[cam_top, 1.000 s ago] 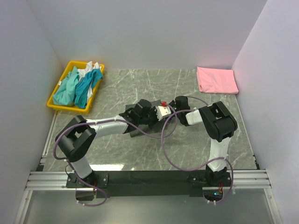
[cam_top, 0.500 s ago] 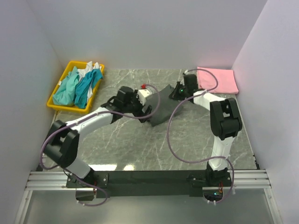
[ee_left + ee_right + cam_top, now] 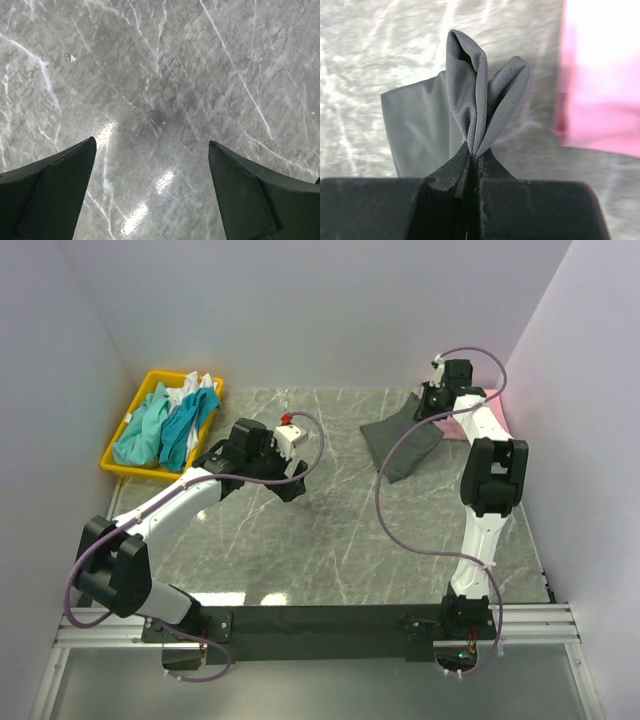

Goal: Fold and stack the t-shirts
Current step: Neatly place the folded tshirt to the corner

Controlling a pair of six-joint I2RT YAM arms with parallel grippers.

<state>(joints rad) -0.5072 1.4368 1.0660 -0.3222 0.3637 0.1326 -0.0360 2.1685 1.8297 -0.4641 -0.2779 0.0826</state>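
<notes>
My right gripper will let go of the grey t-shirt on top of the folded pink t-shirt (image 3: 466, 412) that lies in the back corner.
The dark charcoal grey t-shirt (image 3: 405, 440), folded, hangs from my right gripper (image 3: 434, 408) at the back right, its lower edge trailing on the table. In the right wrist view the right gripper (image 3: 476, 155) is shut on a bunched fold of the grey t-shirt (image 3: 470, 90). The folded pink t-shirt (image 3: 600, 75) lies just to its right; in the top view the pink t-shirt (image 3: 494, 397) is mostly hidden by the arm. My left gripper (image 3: 291, 486) (image 3: 152, 145) stands open over bare marble at mid-table, holding nothing. Teal and white t-shirts (image 3: 170, 420) lie in the tray.
The yellow plastic tray (image 3: 118, 462) sits at the back left against the left wall. White walls close the table (image 3: 330, 540) on the left, back and right. The right arm's cable loops over the table's right half.
My left gripper opened, released the grey t-shirt and drew back to the left. My right gripper carried the shirt from mid-table to the back right, beside the pink one.
</notes>
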